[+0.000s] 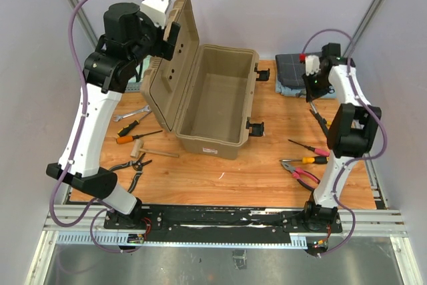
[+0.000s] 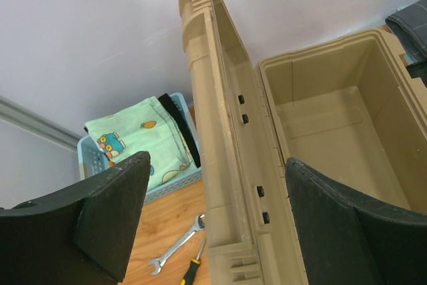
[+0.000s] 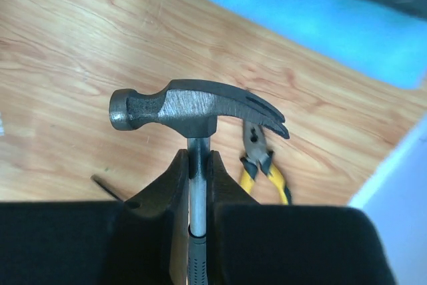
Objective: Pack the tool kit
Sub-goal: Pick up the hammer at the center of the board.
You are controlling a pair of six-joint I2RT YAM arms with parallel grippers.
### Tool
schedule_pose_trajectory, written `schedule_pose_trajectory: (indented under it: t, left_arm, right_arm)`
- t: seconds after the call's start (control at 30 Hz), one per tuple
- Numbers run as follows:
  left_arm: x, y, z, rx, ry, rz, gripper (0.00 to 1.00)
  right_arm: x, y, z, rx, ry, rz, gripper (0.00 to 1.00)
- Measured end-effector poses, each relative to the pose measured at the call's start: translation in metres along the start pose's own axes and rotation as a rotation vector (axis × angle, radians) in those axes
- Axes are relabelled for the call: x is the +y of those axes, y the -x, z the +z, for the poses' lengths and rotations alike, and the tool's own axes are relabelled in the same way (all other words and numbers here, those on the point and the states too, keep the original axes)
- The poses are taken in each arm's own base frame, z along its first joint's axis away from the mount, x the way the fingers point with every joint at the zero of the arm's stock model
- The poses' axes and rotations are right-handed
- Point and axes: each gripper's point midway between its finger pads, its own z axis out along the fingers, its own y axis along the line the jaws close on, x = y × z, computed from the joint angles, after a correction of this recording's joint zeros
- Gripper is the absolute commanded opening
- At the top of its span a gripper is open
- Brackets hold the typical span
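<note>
I should release the claw hammer from my right gripper on the middle of the tan toolbox's bottom (image 1: 214,103), with the hammer's handle towards me.
The tan toolbox (image 1: 220,98) stands open in the middle of the table, its lid (image 1: 170,71) raised on the left side. My left gripper (image 1: 172,35) is open at the lid's top edge, and the left wrist view shows its fingers (image 2: 113,211) on either side of the lid (image 2: 220,165). My right gripper (image 3: 199,158) is shut on the metal shaft of a claw hammer (image 3: 193,108) just below the head, held above the table. In the top view this gripper (image 1: 313,95) is right of the box with the hammer's handle (image 1: 319,119) trailing towards me.
A wrench (image 1: 130,115), two screwdrivers (image 1: 137,126), a wooden-handled hammer (image 1: 152,152) and black pliers (image 1: 132,165) lie left of the box. Two screwdrivers (image 1: 308,146) and red pliers (image 1: 301,175) lie to its right. Yellow pliers (image 3: 263,165) lie under the hammer. Blue basket (image 2: 133,145) at far left, dark cloth (image 1: 293,70) at far right.
</note>
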Motion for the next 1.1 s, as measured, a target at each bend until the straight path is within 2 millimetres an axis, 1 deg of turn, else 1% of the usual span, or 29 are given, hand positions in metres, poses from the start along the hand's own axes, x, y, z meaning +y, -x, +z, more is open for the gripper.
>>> schedule_pose_trajectory:
  t: [0.13,0.2,0.23,0.3,0.37,0.43,0.47,0.5,0.53,0.6,0.63,0.7,0.77,0.87,0.97,1.1]
  left_arm:
    - [0.002,0.004,-0.007,-0.014,0.003,-0.006,0.86]
    - [0.003,0.006,-0.010,-0.022,0.005,-0.011,0.86]
    - [0.003,0.008,-0.012,-0.026,0.006,-0.016,0.86]
    - [0.002,0.009,-0.013,-0.031,0.003,-0.022,0.86]
    - [-0.001,0.010,-0.014,-0.033,-0.002,-0.026,0.86]
    - [-0.004,0.011,-0.014,-0.035,-0.009,-0.027,0.86]
    - [-0.006,0.011,-0.014,-0.035,-0.012,-0.027,0.86]
    - [-0.008,0.011,-0.014,-0.036,-0.014,-0.028,0.86]
    - [-0.009,0.012,-0.015,-0.037,-0.016,-0.028,0.86]
    - [-0.011,0.012,-0.015,-0.037,-0.016,-0.028,0.87]
    - [-0.012,0.013,-0.016,-0.037,-0.015,-0.028,0.86]
    - [-0.012,0.013,-0.016,-0.038,-0.013,-0.028,0.86]
    - [-0.012,0.013,-0.018,-0.040,-0.010,-0.028,0.86]
    - [-0.011,0.014,-0.022,-0.042,-0.007,-0.028,0.86]
    - [-0.010,0.016,-0.026,-0.051,-0.005,-0.031,0.86]
    - [-0.009,0.018,-0.030,-0.058,-0.004,-0.037,0.86]
  right_arm:
    - [0.000,0.036,-0.076,-0.181,-0.082,0.002,0.01]
    - [0.007,0.055,-0.113,-0.300,-0.092,0.015,0.01]
    - [0.012,0.063,-0.127,-0.351,-0.088,0.019,0.01]
    - [0.029,0.080,-0.155,-0.475,-0.069,0.032,0.01]
    - [0.056,0.095,-0.173,-0.572,-0.034,0.027,0.01]
    - [0.096,0.114,-0.184,-0.658,0.037,0.020,0.01]
    - [0.118,0.124,-0.187,-0.696,0.083,0.015,0.01]
    - [0.134,0.132,-0.189,-0.724,0.121,0.018,0.01]
    - [0.156,0.143,-0.189,-0.762,0.171,0.023,0.01]
    - [0.187,0.156,-0.188,-0.802,0.252,0.046,0.01]
    - [0.198,0.161,-0.187,-0.812,0.279,0.059,0.01]
    - [0.217,0.172,-0.190,-0.844,0.326,0.091,0.01]
    - [0.230,0.183,-0.196,-0.883,0.357,0.110,0.01]
    - [0.243,0.199,-0.206,-0.934,0.386,0.142,0.01]
    - [0.261,0.217,-0.212,-0.972,0.418,0.153,0.01]
    - [0.284,0.234,-0.209,-0.985,0.455,0.157,0.01]
